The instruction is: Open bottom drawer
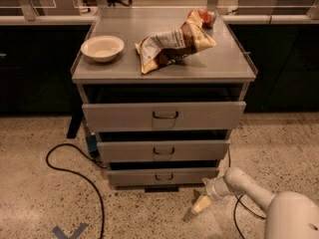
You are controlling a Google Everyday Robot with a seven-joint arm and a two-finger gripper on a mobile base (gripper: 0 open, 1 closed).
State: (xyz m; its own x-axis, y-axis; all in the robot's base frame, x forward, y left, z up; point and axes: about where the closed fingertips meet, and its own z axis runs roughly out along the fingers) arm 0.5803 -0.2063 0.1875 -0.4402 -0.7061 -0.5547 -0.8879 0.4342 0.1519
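Note:
My gripper should move next to the bottom drawer's top edge (186, 170), between its handle and the end nearest my arm, and close there.
The bottom drawer (163, 177) is the narrowest grey front of three on a grey metal cabinet, with a small dark wire handle (163, 177) at its centre. It sits shut, with a dark gap above it. My gripper (201, 203) hangs low over the floor, in front of and just right of the drawer's right end, pointing down and left. It is apart from the handle and holds nothing that I can see.
The middle drawer (163, 151) and top drawer (164, 115) stand above. On the cabinet top (229, 63) are a white bowl (102, 48), a crumpled chip bag (172, 46) and a red can (206, 17). A black cable (75, 173) loops on the floor at left.

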